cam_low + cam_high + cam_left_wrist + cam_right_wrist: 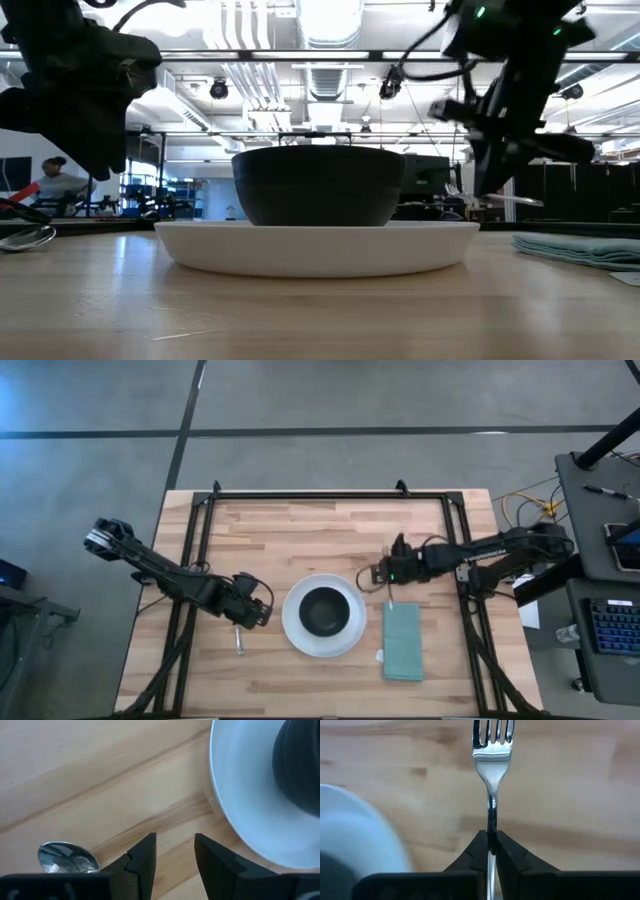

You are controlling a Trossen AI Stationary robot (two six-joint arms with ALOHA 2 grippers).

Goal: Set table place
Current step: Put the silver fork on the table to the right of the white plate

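The silver spoon's neck (238, 630) (97, 869), at the start of its handle, is the next place that my left gripper will go to, and I will close that gripper there.
A round white plate (296, 632) lies at the table's near middle with a black bowl (323, 610) standing in it. A folded teal napkin (403, 642) lies flat to the plate's right. A silver spoon (239, 641) lies on the wood left of the plate, and its bowl shows in the left wrist view (67, 857). My left gripper (175, 847) is open and empty above the wood between the spoon and the plate. My right gripper (491, 840) is shut on a silver fork (492, 755) above the wood, far-right of the plate. My right gripper pinches the fork's handle (491, 822) between its two fingers, just behind the neck. The tines (492, 732) stick out past the fingertips, and the handle runs back between the fingers. The fork is lifted clear of the table (515, 201).
The table's thin black frame (330, 496) runs along the far edge and down both sides. A small pale object (380, 656) lies at the napkin's left edge. Bare wood (330, 535) lies beyond the plate. A desk with a keyboard (610, 625) stands off the right side.
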